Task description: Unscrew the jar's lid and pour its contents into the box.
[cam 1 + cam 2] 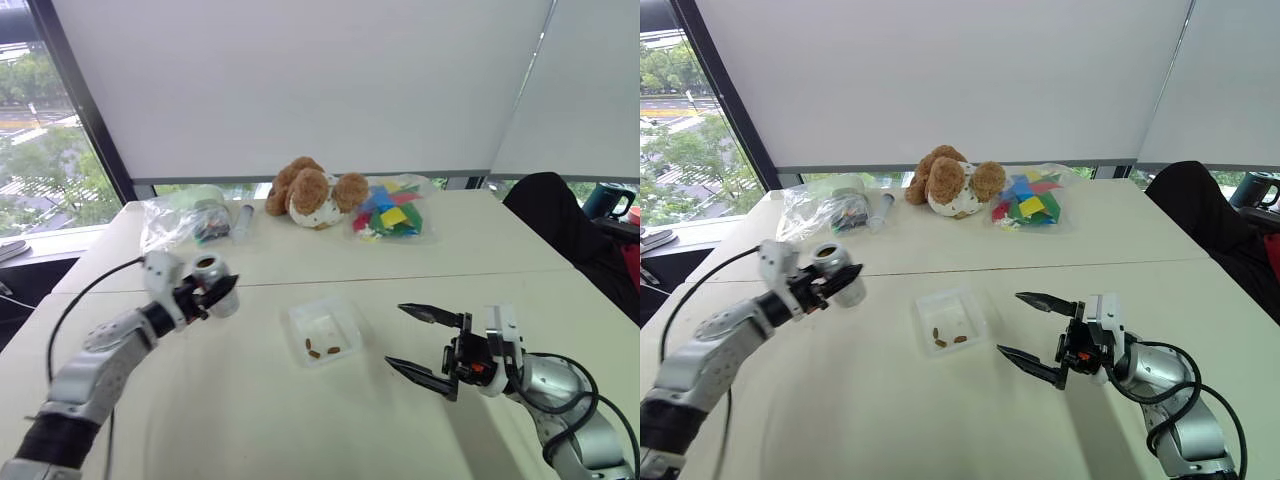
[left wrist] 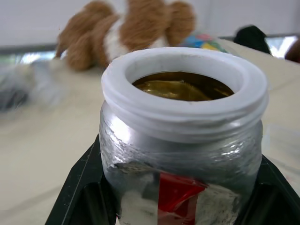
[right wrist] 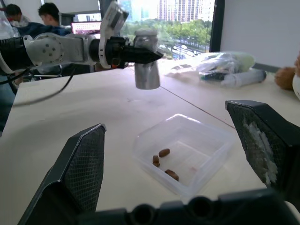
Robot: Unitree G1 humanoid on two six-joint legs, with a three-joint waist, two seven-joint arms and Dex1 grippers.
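I should release the jar from my left gripper on the table [image 1: 107, 375] near its window-side edge, well away from the box. The jar is upright in the air now.
The jar [image 1: 212, 283], silvery with a red patch, stands upright in the air with my left gripper [image 1: 222, 290] shut on it, to the left of the box and above the table. Its white threaded mouth [image 2: 183, 86] is uncovered and the inside looks shiny gold. The lid is out of view. The box [image 1: 300, 315], a shallow clear tray, rests mid-table with three small brown pieces, the contents [image 1: 322, 351], inside. My right gripper [image 1: 394, 335] hovers just right of the box, open and empty, pointing toward it.
Along the table's far edge sit a brown plush toy [image 1: 310, 192], a clear bag of coloured pieces [image 1: 392, 212], another clear bag [image 1: 185, 218] and a grey tube [image 1: 242, 220]. A dark chair [image 1: 560, 220] stands at the right.
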